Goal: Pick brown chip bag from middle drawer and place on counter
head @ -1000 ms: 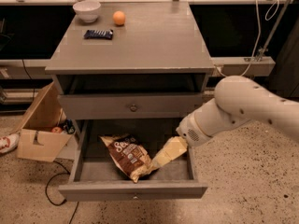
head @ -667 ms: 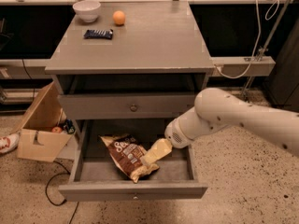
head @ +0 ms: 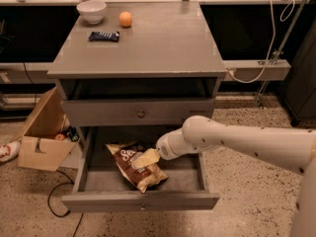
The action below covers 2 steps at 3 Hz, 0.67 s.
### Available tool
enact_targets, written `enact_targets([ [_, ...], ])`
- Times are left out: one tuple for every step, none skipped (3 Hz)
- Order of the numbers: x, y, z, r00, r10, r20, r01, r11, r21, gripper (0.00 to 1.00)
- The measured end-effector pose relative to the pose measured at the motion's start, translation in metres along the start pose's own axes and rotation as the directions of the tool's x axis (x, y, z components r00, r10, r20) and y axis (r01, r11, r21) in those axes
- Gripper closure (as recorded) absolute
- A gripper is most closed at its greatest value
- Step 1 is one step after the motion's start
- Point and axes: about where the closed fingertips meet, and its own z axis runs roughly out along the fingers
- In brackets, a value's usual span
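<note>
Next, I should close my gripper on the brown chip bag's long edge [head: 147, 162] that faces my arm, roughly midway between the two cream-yellow ends of the bag.
The brown chip bag [head: 129, 165] lies flat in the open middle drawer [head: 140, 200], left of its centre, with cream-yellow ends and white lettering. My gripper [head: 144, 159] reaches in from the right on a white arm and sits right over the bag's middle, covering part of it. The counter [head: 158, 43] is the grey top slab above.
On the counter stand a white bowl [head: 92, 11], an orange [head: 125, 19] and a dark-blue candy bar wrapper [head: 103, 35], all at the back left. The drawer above [head: 140, 114] is closed. A cardboard box [head: 42, 131] sits on the floor to the left, with a cable beside it.
My gripper and arm have moved left across the drawer, from beside the bag's right end to over its middle. The bag has not moved.
</note>
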Motion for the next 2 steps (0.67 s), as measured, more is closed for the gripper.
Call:
enact_targets([
  [-0.007, -0.023, 0.046, 0.995, 0.039, 0.087, -0.041, 0.9989, 0.022, 0.00],
  [-0.006, -0.037, 0.081, 0.994, 0.041, 0.106, -0.045, 0.9984, 0.034, 0.00],
])
